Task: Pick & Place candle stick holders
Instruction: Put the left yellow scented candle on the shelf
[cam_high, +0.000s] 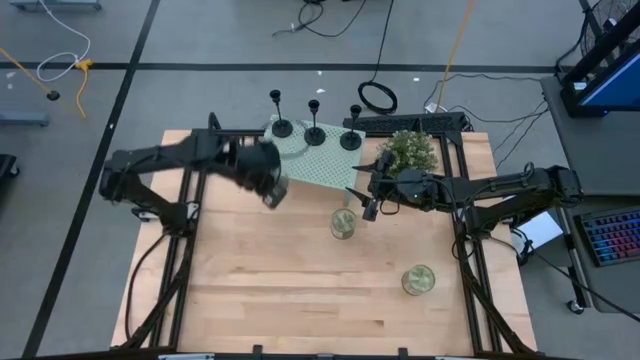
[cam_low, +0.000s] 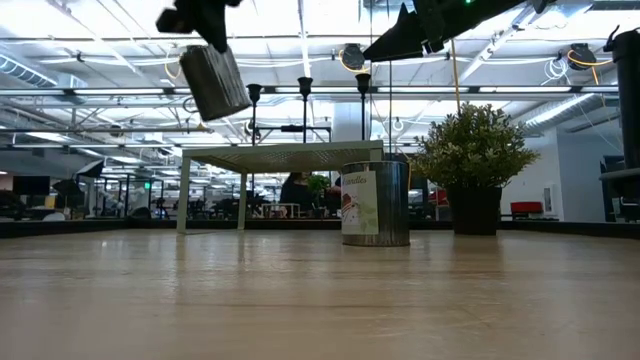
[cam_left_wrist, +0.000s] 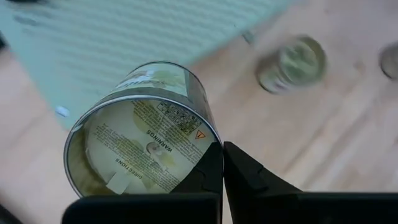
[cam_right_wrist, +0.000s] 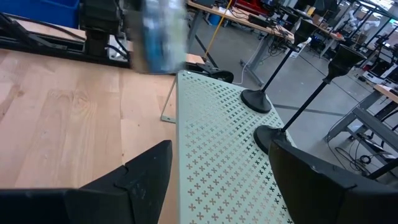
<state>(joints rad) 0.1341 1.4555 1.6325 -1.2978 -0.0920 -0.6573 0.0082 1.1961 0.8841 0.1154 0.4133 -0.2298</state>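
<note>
My left gripper is going to let go of the candle tin on the pale green stand's near corner (cam_high: 277, 159) (cam_left_wrist: 71, 87), in front of the black candle stick holder at the end of the stand.
Three black candle stick holders (cam_high: 281, 125) (cam_high: 314, 133) (cam_high: 351, 138) stand on their round bases on a pale green perforated stand (cam_high: 305, 160) at the table's far side. They also show in the low view (cam_low: 305, 88). My left gripper (cam_left_wrist: 222, 165) is high over the stand's left part, shut on a grey metal candle tin (cam_low: 215, 80). My right gripper (cam_right_wrist: 219, 146) is open and empty over the stand's right edge (cam_high: 367, 200), with two holder bases (cam_right_wrist: 260, 99) ahead of it. My left gripper holds the candle tin at its side wall next to the top rim (cam_left_wrist: 208, 146). The fingers meet it at the rim, one inside and one outside. The tin is lifted clear, tilted, and hangs below the gripper (cam_low: 200, 20). Its open top, with a label card inside (cam_left_wrist: 146, 146), faces the wrist camera.
Two more candle tins stand on the wooden table, one at mid table (cam_high: 343, 222) and one nearer the front right (cam_high: 418, 280). A potted green plant (cam_high: 408, 152) stands at the far right, beside the stand. The near half of the table (cam_high: 280, 300) is bare wood.
</note>
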